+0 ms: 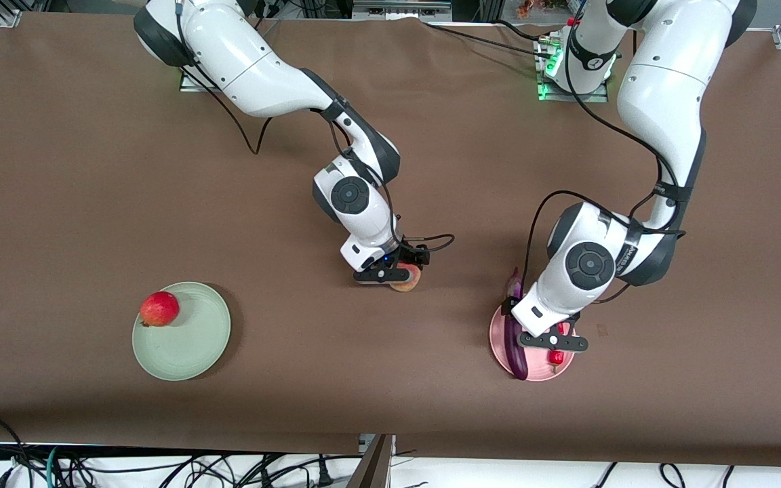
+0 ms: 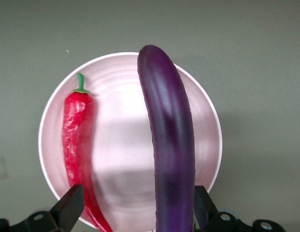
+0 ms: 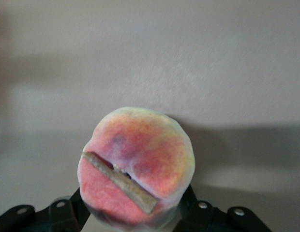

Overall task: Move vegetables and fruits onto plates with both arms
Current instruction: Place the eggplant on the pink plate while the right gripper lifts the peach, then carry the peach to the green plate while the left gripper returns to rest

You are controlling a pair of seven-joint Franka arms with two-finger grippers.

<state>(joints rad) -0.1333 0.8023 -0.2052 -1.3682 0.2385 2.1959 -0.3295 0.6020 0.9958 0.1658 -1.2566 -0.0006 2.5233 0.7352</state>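
The robot's right gripper will set the orange-pink peach down on the pale green plate (image 1: pixel 197 321) beside the red pomegranate.
The pink plate (image 1: pixel 539 367) lies toward the left arm's end of the table. On it lie the purple eggplant (image 1: pixel 516 346) and the red chili pepper (image 1: pixel 556 357), side by side. One end of the eggplant juts over the plate's rim. My left gripper (image 1: pixel 553 347) hangs open just above this plate. In the left wrist view the plate (image 2: pixel 121 121) holds the chili (image 2: pixel 75 140) and the eggplant (image 2: pixel 169 145), and my left gripper (image 2: pixel 138 193) spans both without touching them. My right gripper (image 1: pixel 390 276) is shut on the orange-pink peach (image 1: pixel 408 278) low over the table's middle. The right wrist view shows the peach (image 3: pixel 135 164) in my right gripper (image 3: pixel 133 203).
The pale green plate (image 1: pixel 190 339) lies toward the right arm's end of the table, nearer to the front camera. The red pomegranate (image 1: pixel 159 308) sits on its rim. Brown cloth covers the table between the two plates.
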